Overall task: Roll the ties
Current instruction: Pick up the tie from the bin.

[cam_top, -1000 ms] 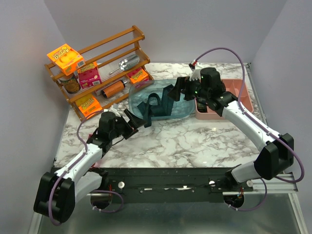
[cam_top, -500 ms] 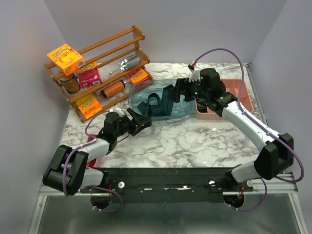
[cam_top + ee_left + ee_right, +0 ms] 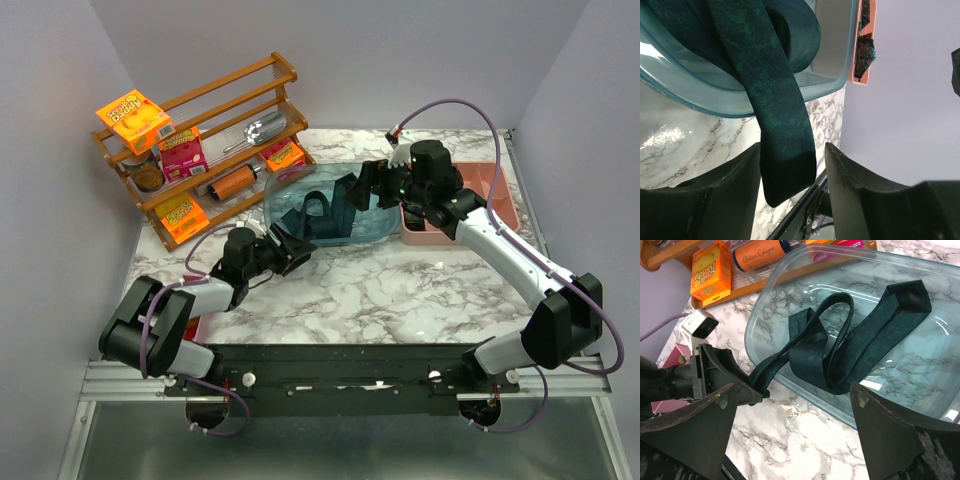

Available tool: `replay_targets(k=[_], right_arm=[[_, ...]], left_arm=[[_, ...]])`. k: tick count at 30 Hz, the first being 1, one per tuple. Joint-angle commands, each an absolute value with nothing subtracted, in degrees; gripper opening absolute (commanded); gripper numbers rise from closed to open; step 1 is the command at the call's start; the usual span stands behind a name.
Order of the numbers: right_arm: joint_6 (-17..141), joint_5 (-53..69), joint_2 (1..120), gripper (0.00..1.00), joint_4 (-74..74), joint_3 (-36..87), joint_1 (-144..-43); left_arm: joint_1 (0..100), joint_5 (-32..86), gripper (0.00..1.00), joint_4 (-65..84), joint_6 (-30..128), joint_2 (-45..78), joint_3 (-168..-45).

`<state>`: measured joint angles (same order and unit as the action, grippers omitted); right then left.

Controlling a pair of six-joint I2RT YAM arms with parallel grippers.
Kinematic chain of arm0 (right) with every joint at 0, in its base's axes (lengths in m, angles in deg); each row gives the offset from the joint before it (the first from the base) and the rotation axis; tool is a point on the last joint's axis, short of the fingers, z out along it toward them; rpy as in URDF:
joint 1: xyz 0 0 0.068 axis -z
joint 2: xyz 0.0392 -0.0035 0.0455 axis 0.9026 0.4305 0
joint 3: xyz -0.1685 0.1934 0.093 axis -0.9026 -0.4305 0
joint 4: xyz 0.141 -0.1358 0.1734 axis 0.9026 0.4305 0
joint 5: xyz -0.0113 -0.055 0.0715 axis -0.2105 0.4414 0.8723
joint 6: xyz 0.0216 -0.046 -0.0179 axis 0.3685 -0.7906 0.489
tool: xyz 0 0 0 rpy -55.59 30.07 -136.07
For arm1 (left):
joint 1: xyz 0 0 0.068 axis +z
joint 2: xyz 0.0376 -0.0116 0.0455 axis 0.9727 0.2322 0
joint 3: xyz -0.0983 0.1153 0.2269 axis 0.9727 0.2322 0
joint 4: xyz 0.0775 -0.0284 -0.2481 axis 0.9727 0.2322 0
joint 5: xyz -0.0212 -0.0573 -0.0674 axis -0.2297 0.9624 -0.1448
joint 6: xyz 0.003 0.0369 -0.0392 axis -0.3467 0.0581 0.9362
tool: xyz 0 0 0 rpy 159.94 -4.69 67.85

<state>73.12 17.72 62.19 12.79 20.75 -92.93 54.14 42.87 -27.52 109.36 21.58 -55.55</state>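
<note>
The tie's narrow end (image 3: 290, 236) (image 3: 765, 374) is between my left gripper's fingers, and my left gripper should close on it next and lift it, before my right gripper comes to take it over.
A dark teal tie (image 3: 322, 212) lies looped in the translucent blue tub (image 3: 375, 230), one narrow end hanging over the tub's near-left rim. My left gripper (image 3: 290, 250) is at that end. In the left wrist view the tie's end (image 3: 782, 130) hangs between the fingers of the left gripper (image 3: 792, 147), close against one finger with a gap to the other. The jaws are open and part narrowed. My right gripper (image 3: 375, 182) hovers over the tub's right part, wide open and empty. In its view the right gripper (image 3: 792, 390) frames the tie (image 3: 850, 347) and the tub's rim (image 3: 790, 265).
A wooden rack (image 3: 200, 140) with boxes and cans stands at the back left, close to the tub. A pink tray (image 3: 470, 200) sits right of the tub, under the right arm. A pink object (image 3: 192, 302) lies by the left arm's base.
My left arm has swung in toward the tub's near-left corner and its jaws have narrowed around the tie's hanging end. The right arm has not moved.
</note>
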Motion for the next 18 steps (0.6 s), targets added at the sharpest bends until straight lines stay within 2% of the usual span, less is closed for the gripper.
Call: replay_targets(k=[1, 5, 10, 18], right_arm=[[72.41, 18.63, 62.09, 1.0, 13.33, 20.92, -93.24], [72.5, 18.9, 62.53, 1.0, 13.42, 21.1, -93.24], [72.41, 18.72, 62.88, 1.0, 13.51, 21.45, -93.24], [72.68, 19.33, 63.06, 1.0, 13.69, 22.06, -93.24]], left_arm=[[53.37, 41.82, 0.5, -28.6, 107.75, 22.56, -57.8], [52.93, 42.44, 0.44, -27.89, 106.44, 23.44, -58.95], [52.23, 41.92, 0.26, -16.16, 98.2, 21.78, -64.13], [52.05, 35.33, 0.24, 14.88, 77.98, 15.45, -82.11]])
